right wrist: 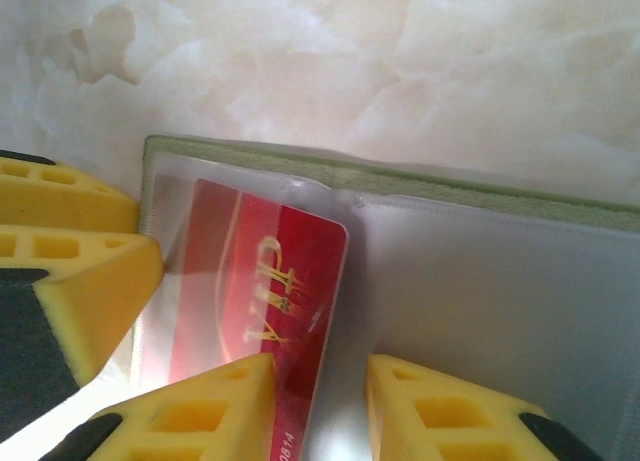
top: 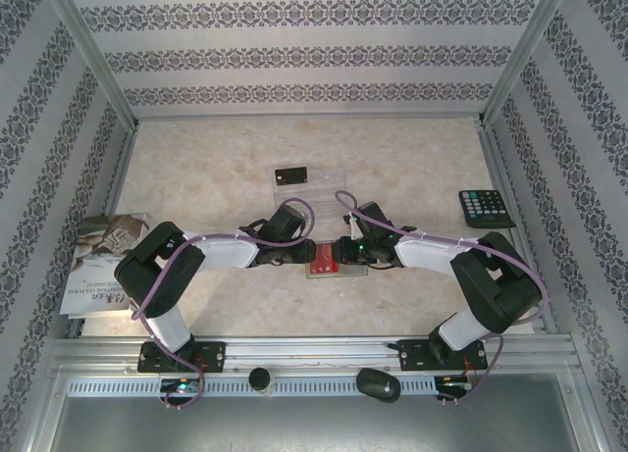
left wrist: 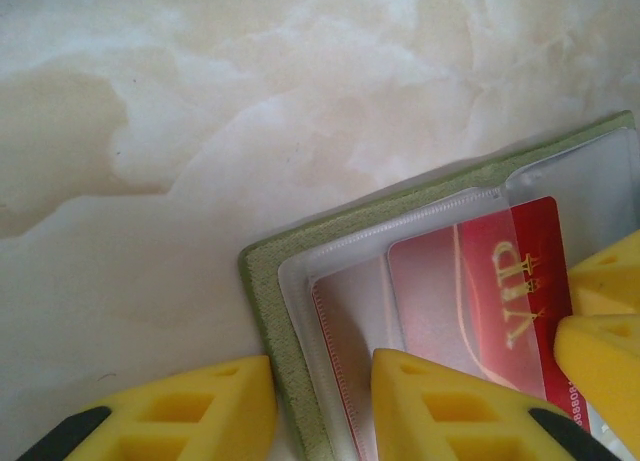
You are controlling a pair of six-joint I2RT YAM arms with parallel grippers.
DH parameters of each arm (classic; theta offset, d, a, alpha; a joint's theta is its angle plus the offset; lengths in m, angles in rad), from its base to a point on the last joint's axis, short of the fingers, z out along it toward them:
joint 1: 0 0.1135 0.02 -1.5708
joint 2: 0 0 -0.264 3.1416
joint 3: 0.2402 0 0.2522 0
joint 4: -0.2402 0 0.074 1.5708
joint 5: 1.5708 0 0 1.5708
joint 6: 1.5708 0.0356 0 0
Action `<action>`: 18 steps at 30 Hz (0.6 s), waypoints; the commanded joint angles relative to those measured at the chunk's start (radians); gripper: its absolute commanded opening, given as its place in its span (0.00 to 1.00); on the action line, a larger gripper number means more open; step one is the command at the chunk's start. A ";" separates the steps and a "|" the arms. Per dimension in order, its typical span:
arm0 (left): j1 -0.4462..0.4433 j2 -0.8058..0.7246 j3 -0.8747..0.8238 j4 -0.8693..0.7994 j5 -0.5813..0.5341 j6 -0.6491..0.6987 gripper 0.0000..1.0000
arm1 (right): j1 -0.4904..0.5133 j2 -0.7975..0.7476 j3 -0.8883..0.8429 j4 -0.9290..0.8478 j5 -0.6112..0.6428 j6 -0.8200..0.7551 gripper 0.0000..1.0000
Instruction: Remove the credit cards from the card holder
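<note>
The red credit card is partly sleeved in clear plastic, so next my right gripper pinches the card's exposed edge [right wrist: 322, 326] and pulls it out for my left gripper.
The olive-green card holder [left wrist: 262, 301] lies open and flat on the marble table, between the two arms. A red credit card [right wrist: 270, 281] with gold lettering sits partly out of its clear sleeve [left wrist: 340, 311]. My left gripper [left wrist: 325, 421] stands partly open, straddling the holder's left edge: one finger is off the holder, the other rests on the sleeve. My right gripper [right wrist: 320, 411] is partly open over the red card's right edge. One of its fingers [right wrist: 190, 416] lies on the card, the other on the empty sleeve. A black credit card [top: 291, 175] and a clear plastic holder [top: 329, 182] lie further back.
A black calculator [top: 486, 209] lies at the right side of the table. A printed booklet [top: 103, 261] lies at the left edge. Patterned walls enclose the table on three sides. Both arms [top: 226, 251] reach inward and meet over the holder.
</note>
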 commanded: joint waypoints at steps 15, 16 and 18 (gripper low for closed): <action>-0.023 0.150 -0.050 -0.083 -0.001 0.023 0.33 | -0.014 0.007 -0.010 0.031 -0.029 0.011 0.10; -0.022 0.149 -0.052 -0.084 -0.001 0.023 0.33 | -0.018 -0.007 -0.017 0.025 -0.017 0.009 0.07; -0.023 0.153 -0.051 -0.083 0.002 0.023 0.33 | -0.027 -0.027 -0.028 0.013 -0.001 0.005 0.01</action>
